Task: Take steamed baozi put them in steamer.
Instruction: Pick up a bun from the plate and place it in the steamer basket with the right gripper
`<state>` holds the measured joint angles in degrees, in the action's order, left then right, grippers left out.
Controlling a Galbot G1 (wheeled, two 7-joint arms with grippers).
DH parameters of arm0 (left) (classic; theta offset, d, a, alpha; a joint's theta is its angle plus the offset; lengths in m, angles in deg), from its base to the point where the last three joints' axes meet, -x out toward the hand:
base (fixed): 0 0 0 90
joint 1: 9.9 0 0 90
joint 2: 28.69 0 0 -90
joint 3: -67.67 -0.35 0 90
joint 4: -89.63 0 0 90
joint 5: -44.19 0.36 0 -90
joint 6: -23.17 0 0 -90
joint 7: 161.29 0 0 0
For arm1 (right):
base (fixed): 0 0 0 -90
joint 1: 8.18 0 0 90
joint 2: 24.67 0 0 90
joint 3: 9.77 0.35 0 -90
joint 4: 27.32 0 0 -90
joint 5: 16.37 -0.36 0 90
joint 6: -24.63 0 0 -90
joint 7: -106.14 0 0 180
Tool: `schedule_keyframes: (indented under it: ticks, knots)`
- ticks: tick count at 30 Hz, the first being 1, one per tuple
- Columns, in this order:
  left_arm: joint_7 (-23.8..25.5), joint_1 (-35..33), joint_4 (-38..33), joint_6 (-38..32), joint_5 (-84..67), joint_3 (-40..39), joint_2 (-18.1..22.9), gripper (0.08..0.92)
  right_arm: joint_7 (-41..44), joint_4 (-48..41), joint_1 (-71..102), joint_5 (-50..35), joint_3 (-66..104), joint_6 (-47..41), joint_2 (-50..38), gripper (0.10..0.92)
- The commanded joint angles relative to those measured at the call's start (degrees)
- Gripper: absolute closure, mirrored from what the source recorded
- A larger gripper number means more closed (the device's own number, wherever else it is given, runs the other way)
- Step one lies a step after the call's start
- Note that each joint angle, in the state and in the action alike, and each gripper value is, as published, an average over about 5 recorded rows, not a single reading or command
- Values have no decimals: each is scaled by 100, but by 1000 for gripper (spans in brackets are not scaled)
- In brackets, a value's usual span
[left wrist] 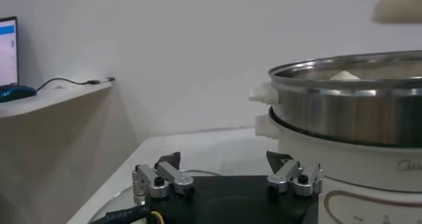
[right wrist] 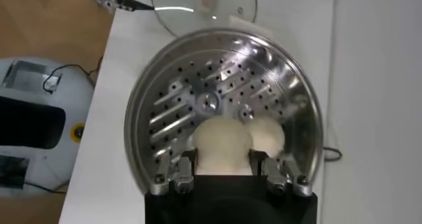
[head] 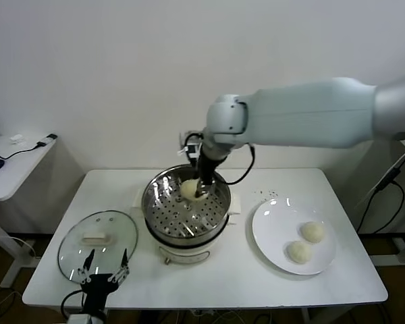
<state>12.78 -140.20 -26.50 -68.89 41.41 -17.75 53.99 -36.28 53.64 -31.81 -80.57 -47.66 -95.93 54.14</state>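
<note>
The robot's right gripper will release the held baozi on the side of the perforated tray [head: 164, 206] [right wrist: 231, 72] closest to the glass lid.
The steel steamer [head: 163, 210] stands mid-table on its white base. My right gripper [head: 197, 192] is above its rim and is shut on a cream baozi [head: 188, 189]. In the right wrist view that baozi [right wrist: 223, 145] sits between the fingers [right wrist: 186, 166], well above the perforated tray [right wrist: 191, 100]. A second baozi [right wrist: 269, 133] lies on the tray, well below the held one. Two more baozi [head: 313, 231] [head: 298, 252] lie on the white plate [head: 270, 223]. My left gripper [head: 102, 266] hangs open and empty at the table's front left edge.
The glass lid [head: 98, 236] with a white handle lies flat left of the steamer, just behind the left gripper. The left wrist view shows the steamer's wall [left wrist: 356, 113] close by. A side desk [head: 13, 162] stands at far left.
</note>
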Motion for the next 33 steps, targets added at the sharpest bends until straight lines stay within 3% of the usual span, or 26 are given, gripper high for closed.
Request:
schedule_keyframes:
  ticks: [1,8,22,25,33]
  knots:
    - [-2,-2,8,-7,4,1,-3,177,-317,-742,826,64,193,-198,848,482]
    - [-5,-3,43,-20,15,-9,0,177,-313,-1564,1398,372,318,-158,1204,482]
    - [-8,-11,64,-33,5,-38,12,177,-285,-2009,1807,689,430,-93,1443,475]
    - [-10,-28,57,-39,5,-35,15,177,-224,-1950,1798,690,433,-73,1417,441]
    - [-12,-65,12,-38,6,-34,28,177,70,-1686,1448,735,432,121,1138,235]
